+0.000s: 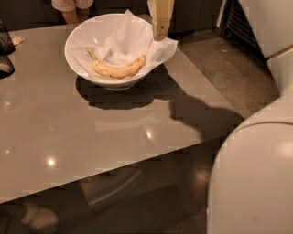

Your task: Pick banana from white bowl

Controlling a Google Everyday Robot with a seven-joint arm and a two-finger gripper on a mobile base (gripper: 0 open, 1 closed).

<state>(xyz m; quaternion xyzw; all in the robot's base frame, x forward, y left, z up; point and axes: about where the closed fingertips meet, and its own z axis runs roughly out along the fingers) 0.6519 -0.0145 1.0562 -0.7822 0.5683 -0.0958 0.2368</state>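
Observation:
Next, I close my gripper on the banana's body (128,68), between its middle and the end farther from its thin stem, inside the white bowl.
The banana (118,68) is yellow, curved and speckled. It lies inside the white bowl (80,59), which is lined with crumpled white paper (130,39) and stands at the far side of the grey table (68,137). My gripper (160,29) hangs down from the top edge, above the bowl's right rim and up and to the right of the banana. It touches neither the banana nor the bowl.
A dark object (5,55) stands at the table's far left edge. A person's legs (71,7) show behind the bowl. My white arm (256,173) fills the lower right. The floor (219,68) lies right of the table.

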